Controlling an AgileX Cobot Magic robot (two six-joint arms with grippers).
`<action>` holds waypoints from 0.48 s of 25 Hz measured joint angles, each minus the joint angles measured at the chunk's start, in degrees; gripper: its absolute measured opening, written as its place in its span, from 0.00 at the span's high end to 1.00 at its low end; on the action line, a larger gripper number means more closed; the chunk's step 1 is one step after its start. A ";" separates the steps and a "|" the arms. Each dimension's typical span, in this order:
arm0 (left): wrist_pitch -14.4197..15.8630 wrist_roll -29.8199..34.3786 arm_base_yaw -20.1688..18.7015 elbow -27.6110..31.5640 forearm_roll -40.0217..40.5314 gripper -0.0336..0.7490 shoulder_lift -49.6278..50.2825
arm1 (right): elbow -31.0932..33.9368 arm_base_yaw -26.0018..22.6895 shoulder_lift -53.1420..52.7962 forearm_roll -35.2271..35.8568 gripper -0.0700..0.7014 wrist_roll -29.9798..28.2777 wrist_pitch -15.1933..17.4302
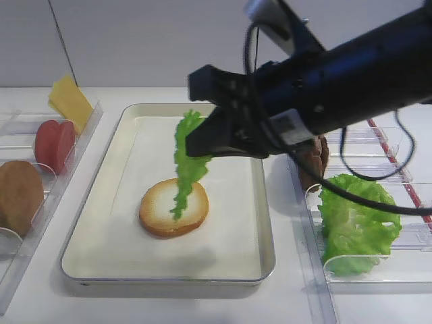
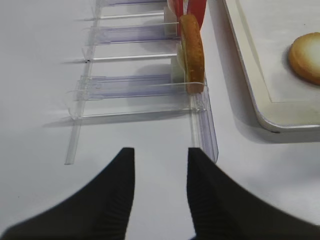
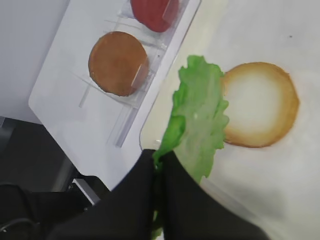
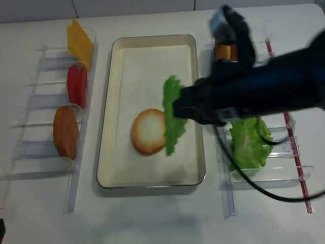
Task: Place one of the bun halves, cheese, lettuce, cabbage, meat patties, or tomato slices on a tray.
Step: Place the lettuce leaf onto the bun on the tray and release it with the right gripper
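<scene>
Next, my right gripper lets go of the lettuce leaf on the pale cut side of the bun half [image 4: 151, 129] [image 3: 257, 105] in the tray.
My right gripper [image 1: 192, 143] is shut on the top edge of a frilly green lettuce leaf [image 1: 187, 162]. The leaf hangs over the cream tray [image 1: 229, 229], its lower tip at a bun half [image 1: 158, 210] lying pale cut face up on the liner. The right wrist view shows the fingers pinched on the lettuce [image 3: 200, 115] beside that bun half [image 3: 260, 107]. My left gripper [image 2: 161, 152] stands open over bare table, near the end of the left bin. Cabbage is out of view.
The clear bin on the left holds cheese [image 1: 69, 101], tomato slices [image 1: 54, 143] and another bun half [image 1: 17, 196], all standing on edge. The right bin holds stacked lettuce [image 1: 354, 223] and a meat patty [image 1: 316, 158] partly behind my right arm.
</scene>
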 joint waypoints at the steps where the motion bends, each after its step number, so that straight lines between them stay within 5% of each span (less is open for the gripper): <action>1: 0.00 0.00 0.00 0.00 0.00 0.63 0.00 | -1.46 1.12 2.36 0.66 0.89 -0.23 -0.44; 12: 0.00 0.00 0.00 0.00 0.00 0.63 0.00 | -13.95 5.40 21.10 6.75 0.89 -3.63 -1.86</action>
